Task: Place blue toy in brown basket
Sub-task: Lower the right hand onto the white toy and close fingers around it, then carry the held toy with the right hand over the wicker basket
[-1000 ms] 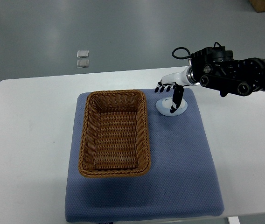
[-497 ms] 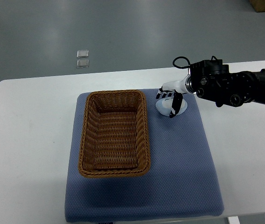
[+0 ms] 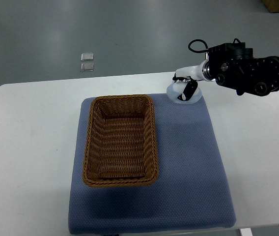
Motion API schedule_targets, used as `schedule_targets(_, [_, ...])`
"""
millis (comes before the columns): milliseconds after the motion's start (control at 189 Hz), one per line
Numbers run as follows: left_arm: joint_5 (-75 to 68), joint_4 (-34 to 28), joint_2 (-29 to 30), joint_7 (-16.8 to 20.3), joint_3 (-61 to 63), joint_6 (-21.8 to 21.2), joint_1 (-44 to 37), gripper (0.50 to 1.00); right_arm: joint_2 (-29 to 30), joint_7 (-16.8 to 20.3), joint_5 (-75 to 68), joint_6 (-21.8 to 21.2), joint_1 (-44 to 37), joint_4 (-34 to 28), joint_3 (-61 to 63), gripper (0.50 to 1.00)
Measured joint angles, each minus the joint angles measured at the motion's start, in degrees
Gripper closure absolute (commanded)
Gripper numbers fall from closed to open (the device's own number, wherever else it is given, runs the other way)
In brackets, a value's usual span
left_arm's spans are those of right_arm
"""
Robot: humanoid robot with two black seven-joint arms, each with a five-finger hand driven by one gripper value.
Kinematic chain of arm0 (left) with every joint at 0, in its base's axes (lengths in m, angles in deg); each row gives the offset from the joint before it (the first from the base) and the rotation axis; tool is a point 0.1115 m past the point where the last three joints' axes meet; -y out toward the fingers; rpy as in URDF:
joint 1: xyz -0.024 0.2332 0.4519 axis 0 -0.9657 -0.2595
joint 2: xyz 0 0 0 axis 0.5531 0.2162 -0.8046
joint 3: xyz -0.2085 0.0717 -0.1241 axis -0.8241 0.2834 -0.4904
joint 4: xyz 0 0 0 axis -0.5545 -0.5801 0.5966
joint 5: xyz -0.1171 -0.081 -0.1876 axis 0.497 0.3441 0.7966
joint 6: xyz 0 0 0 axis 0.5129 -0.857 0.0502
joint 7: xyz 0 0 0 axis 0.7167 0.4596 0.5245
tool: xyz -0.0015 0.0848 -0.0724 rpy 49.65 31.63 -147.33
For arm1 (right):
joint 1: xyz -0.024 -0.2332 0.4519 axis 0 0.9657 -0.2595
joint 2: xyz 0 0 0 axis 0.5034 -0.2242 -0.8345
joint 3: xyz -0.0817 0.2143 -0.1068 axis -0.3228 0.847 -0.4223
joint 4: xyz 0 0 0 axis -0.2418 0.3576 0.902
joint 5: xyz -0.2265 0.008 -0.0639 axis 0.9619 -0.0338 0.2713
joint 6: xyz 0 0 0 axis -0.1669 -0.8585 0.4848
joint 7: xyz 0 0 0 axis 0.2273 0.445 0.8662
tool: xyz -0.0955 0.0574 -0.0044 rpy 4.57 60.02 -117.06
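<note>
The robot's right gripper should release the blue toy in the far half of the brown basket's bottom (image 3: 126, 133).
The blue toy (image 3: 174, 92) is a pale bluish-white round piece held at the far right corner of the blue mat (image 3: 193, 167). My right hand (image 3: 184, 89) comes in from the right edge, its fingers curled around the toy, with a dark thumb down its front. The toy is raised slightly over the mat's far edge. The brown wicker basket (image 3: 153, 137) stands empty on the left half of the mat, to the left of the hand and nearer to me. The left arm is out of view.
The mat lies on a white table (image 3: 31, 147). My black right forearm (image 3: 247, 73) with a looped cable reaches over the table's far right. Two small clear squares (image 3: 87, 61) lie on the grey floor beyond the table.
My right hand has closed on the toy and lifted it from its spot on the mat. The basket has not moved.
</note>
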Motion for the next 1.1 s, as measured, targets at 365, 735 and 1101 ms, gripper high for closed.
schedule_targets(365, [0.0,0.1,0.0,0.0,0.1,0.0,0.0,0.500,4.9,0.0,-6.5,-0.3,-10.3,-7.7,0.1,1.000])
schedule_targets(735, [0.0,0.1,0.0,0.0,0.2,0.0,0.0,0.500,17.2,-0.2,-6.7,0.6,-8.6,-5.5,-0.6,1.000])
schedule_targets(1101, [0.0,0.2,0.0,0.0,0.3,0.1,0.0,0.500,17.3,-0.2,-6.1,2.3,-1.7,-2.7,-0.7,1.000])
